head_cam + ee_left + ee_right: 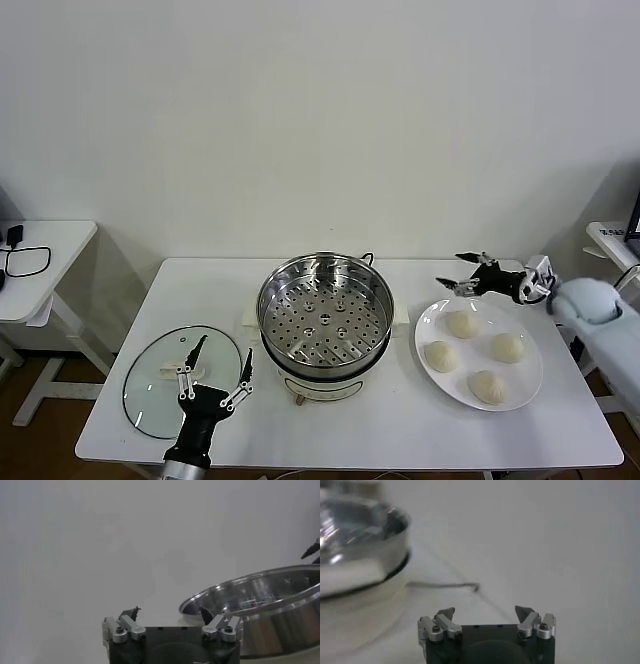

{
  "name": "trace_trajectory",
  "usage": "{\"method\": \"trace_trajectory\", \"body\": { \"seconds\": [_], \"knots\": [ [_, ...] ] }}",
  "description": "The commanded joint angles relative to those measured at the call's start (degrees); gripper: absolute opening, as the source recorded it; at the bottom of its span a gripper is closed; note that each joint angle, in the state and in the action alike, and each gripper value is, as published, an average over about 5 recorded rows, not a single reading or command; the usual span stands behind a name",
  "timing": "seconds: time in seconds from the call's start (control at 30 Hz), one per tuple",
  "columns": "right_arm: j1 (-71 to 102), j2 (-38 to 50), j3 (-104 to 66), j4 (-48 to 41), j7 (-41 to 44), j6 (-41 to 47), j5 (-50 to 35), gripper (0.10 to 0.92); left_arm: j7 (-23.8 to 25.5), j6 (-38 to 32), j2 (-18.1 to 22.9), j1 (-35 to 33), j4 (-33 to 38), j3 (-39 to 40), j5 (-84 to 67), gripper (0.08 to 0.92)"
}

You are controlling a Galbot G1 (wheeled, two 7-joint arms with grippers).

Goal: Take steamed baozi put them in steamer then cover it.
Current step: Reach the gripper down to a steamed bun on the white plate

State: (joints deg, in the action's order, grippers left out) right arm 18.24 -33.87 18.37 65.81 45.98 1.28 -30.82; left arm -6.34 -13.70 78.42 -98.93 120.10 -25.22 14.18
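The robot's right gripper needs to close around the sides of the baozi [462, 323] nearest the far rim of the white plate, behind the other baozi.
The shiny steel steamer [325, 315] with its perforated tray stands empty in the middle of the white table; it also shows in the left wrist view [260, 605] and the right wrist view [355, 540]. Four cream-white baozi [462, 324] lie on a white plate [430, 325] to its right. The clear glass cover [150, 385] lies flat at the front left. My left gripper [217, 365] is open and empty over the cover's right edge. My right gripper [462, 271] is open and empty, just behind the plate's far rim, above the table.
A side table [40, 270] with a black cable stands at the far left. Another table edge [610, 240] shows at the far right. A white wall is behind.
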Motion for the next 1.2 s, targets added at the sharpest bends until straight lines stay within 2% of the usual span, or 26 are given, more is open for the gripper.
{"method": "trace_trajectory", "body": {
  "seconds": [0.03, 0.17, 0.43, 1.2],
  "knots": [
    [-21.59, -1.07, 19.07, -9.87, 28.28, -1.25, 24.37, 0.823, -0.1, -0.23, 0.22, -0.26, 0.06, -0.13, 0.35, 0.823],
    [-24.29, -3.24, 21.88, -11.64, 28.52, -2.91, 30.52, 0.823, -0.35, -0.12, 0.45, -0.43, 0.41, -0.38, 0.42, 0.823],
    [-23.1, -6.63, 24.1, -13.69, 23.93, -4.25, 36.44, 0.823, -0.42, 0.1, 0.5, -0.36, 0.29, -0.58, 0.2, 0.823],
    [-19.02, -13.19, 23.04, -18.38, 19.64, -6.86, 38.83, 0.823, -0.82, 0.12, 0.8, 0.18, -0.79, -0.82, -0.54, 0.823]
  ]
}}
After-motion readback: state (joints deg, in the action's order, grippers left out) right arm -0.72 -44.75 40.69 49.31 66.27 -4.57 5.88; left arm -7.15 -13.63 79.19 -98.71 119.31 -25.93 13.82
